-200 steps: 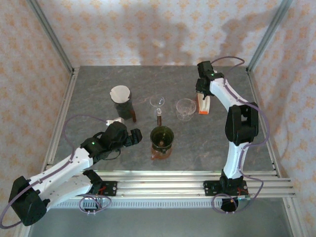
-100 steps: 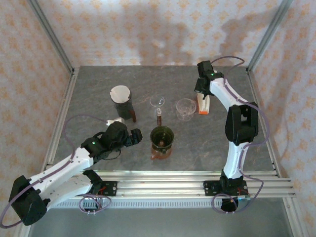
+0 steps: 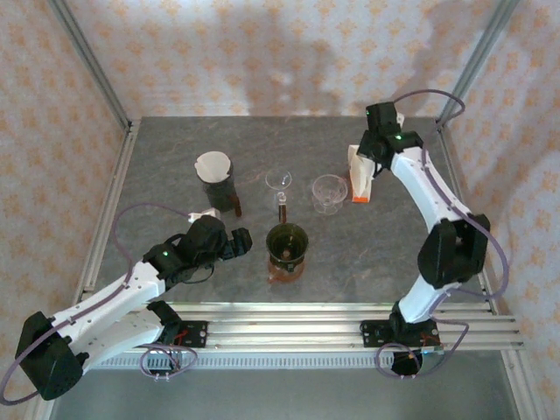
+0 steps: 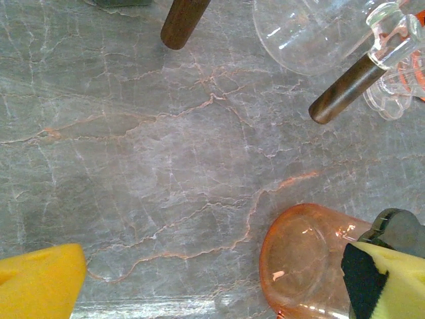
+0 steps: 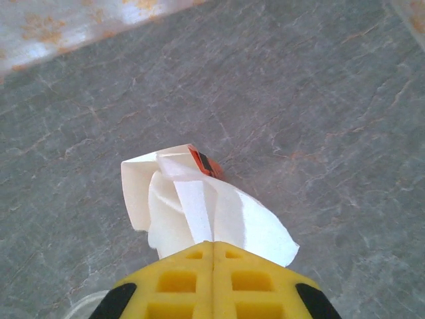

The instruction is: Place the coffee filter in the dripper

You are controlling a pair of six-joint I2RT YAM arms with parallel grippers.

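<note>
Next, my right gripper releases the white paper coffee filter inside the dark green glass dripper (image 3: 288,248) next to my open left gripper.
My right gripper (image 5: 212,246) is shut on a white paper coffee filter (image 5: 219,212), which fans out crumpled beyond the yellow fingertips. In the top view this filter (image 3: 356,166) hangs from the right gripper (image 3: 360,164) over an orange filter packet (image 3: 360,194) at the back right. The clear glass dripper (image 3: 329,192) stands just left of that packet. My left gripper (image 3: 241,241) is open and empty, low over the table beside an amber glass carafe (image 3: 287,251). In the left wrist view the gripper (image 4: 212,292) has its pads far apart, with the amber carafe (image 4: 305,259) by the right pad.
A dark jar holding a white filter (image 3: 215,168) stands at the back left. A small glass funnel with a brown handle (image 3: 279,185) sits between the jar and the dripper. Metal frame posts and patterned walls enclose the grey stone table (image 3: 175,140).
The right gripper closed on the filter. The right arm then swung its elbow out to the right and drew the filter up from the orange packet. The left arm has not moved.
</note>
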